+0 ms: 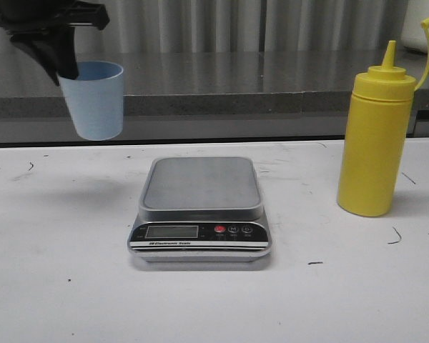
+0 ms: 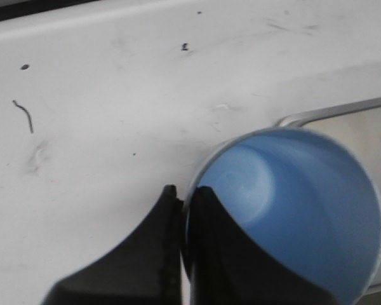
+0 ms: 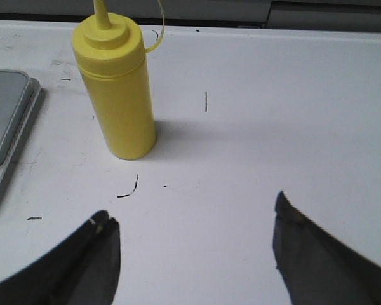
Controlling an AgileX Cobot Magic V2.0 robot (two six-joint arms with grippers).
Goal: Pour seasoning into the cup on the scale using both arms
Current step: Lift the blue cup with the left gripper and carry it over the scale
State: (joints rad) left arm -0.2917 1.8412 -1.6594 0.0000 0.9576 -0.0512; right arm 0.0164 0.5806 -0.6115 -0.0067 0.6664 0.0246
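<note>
Next, my left gripper releases the pale blue cup on the back half of the scale's metal plate (image 1: 193, 175).
My left gripper (image 1: 66, 68) is shut on the rim of the pale blue cup (image 1: 94, 100) and holds it upright in the air, above the table to the left of the scale (image 1: 201, 187). In the left wrist view the fingers (image 2: 206, 210) pinch the cup's wall (image 2: 292, 210), one inside and one outside, and the cup is empty. The yellow seasoning bottle (image 1: 376, 139) stands upright on the table to the right of the scale, cap off and hanging on its tether. My right gripper (image 3: 193, 216) is open and empty, above bare table near the bottle (image 3: 116, 89).
The white table (image 1: 57, 286) bears small black marks. A grey counter ledge (image 1: 236, 103) runs along the back. The scale's corner shows in the left wrist view (image 2: 343, 111) and its edge in the right wrist view (image 3: 6, 127).
</note>
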